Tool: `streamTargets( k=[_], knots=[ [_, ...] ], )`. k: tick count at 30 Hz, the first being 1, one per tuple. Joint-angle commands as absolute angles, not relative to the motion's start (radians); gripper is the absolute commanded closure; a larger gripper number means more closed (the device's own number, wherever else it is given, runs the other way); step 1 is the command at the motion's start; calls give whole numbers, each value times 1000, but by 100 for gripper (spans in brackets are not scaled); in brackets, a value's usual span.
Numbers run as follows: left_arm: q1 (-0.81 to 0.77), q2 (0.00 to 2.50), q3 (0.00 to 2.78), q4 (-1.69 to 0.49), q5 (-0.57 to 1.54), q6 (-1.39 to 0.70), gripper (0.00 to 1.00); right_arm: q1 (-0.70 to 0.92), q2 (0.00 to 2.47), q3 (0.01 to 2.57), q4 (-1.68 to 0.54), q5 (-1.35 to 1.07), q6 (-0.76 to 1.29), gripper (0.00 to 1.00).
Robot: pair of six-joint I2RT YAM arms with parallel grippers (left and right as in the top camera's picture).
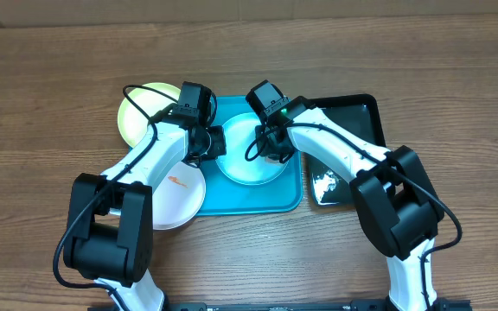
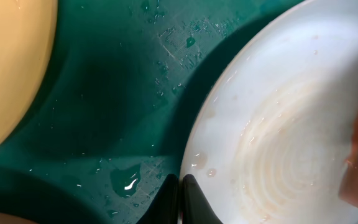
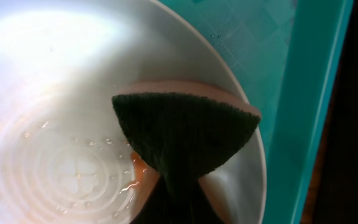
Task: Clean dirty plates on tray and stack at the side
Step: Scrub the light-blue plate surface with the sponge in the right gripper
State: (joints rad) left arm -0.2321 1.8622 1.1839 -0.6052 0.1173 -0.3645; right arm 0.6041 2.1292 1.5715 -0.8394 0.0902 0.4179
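Note:
Next, my right gripper lets go of the sponge in the middle of the glossy black tray [image 1: 351, 152], beside the shiny wet patch on that tray.
The pale blue plate [image 1: 251, 164] lies in the turquoise tray [image 1: 266, 200]. My left gripper [image 1: 218, 142] is shut on its left rim; the left wrist view shows the fingers [image 2: 180, 198] pinched at the edge of the wet plate [image 2: 291, 124]. My right gripper [image 1: 275, 154] is shut on a sponge [image 3: 185, 134], dark green side up, and presses it on the plate [image 3: 55, 93] near its right rim. The yellow-green plate [image 1: 141, 112] lies on the tray's back left corner. The white plate [image 1: 175, 197], with an orange smear, lies at the front left.
A glossy black tray [image 1: 357, 121] lies right of the turquoise tray, with a shiny wet patch [image 1: 327, 183] at its front. Water drops dot the turquoise tray floor [image 2: 123, 81]. Bare wood table surrounds everything.

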Motion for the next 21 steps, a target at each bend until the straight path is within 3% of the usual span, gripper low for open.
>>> streamTargets(
  k=[1,21],
  knots=[
    [-229,1878,1179,-608,124,-373,96,599,2170,1571,-837,69,423,96],
    [-229,1878,1179,-606,124,-373,96,594,2172,1572,-721,-400,411,96]
  ],
)
